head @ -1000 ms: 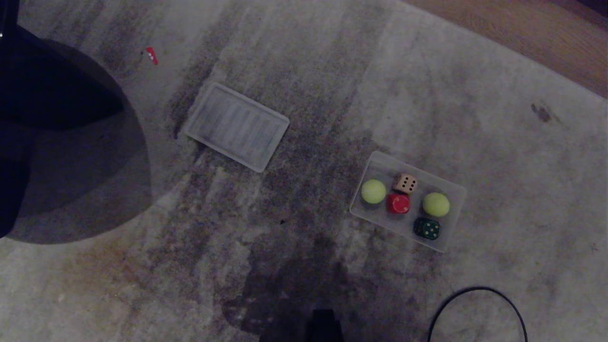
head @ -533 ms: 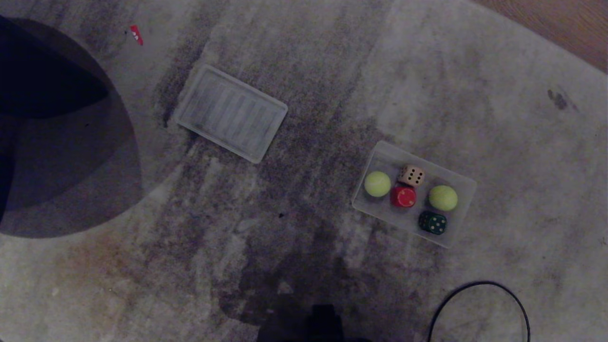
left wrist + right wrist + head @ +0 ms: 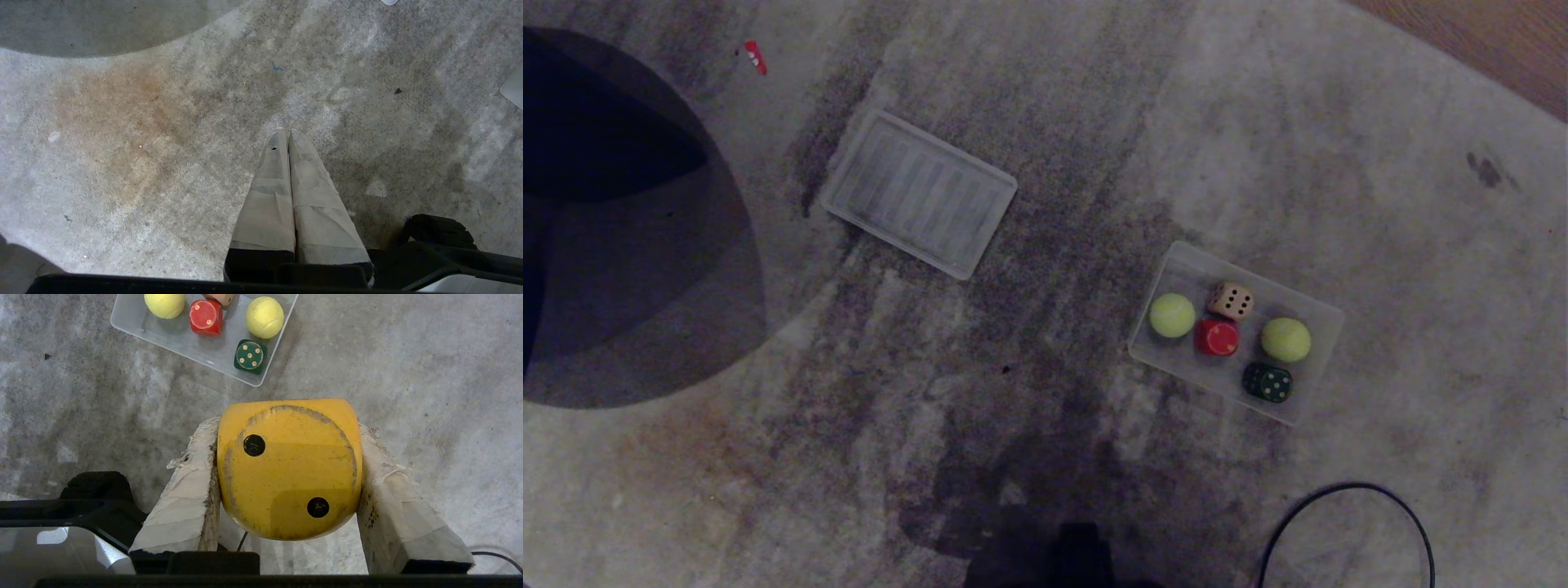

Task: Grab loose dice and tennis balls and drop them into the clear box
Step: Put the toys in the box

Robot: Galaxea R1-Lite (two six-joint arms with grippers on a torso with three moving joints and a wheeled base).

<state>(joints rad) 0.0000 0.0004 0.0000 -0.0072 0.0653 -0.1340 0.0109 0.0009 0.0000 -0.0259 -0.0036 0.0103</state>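
Next, I let go of the yellow die with my right gripper in the clear box's corner (image 3: 1184, 278) closest to the ribbed lid, next to the tan die.
My right gripper (image 3: 288, 426) is shut on a yellow die (image 3: 289, 469), held above the carpet on the near side of the clear box (image 3: 179, 339). In the clear box (image 3: 1188, 269) lie two tennis balls (image 3: 1172, 315) (image 3: 1285, 340), a tan die (image 3: 1231, 300), a red die (image 3: 1218, 337) and a dark green die (image 3: 1267, 382). The left gripper (image 3: 286, 132) hangs shut and empty over bare carpet. Neither arm shows in the head view.
The box's flat ribbed lid (image 3: 920, 193) lies apart on the carpet to the far left. A black cable (image 3: 1347, 506) loops at the near right. A large dark round shape (image 3: 605, 204) fills the left side. Wood floor (image 3: 1486, 41) starts beyond the carpet's far right edge.
The head view has shifted a little, so the whole scene sits slightly higher and looks larger. Nothing on the carpet has itself moved.
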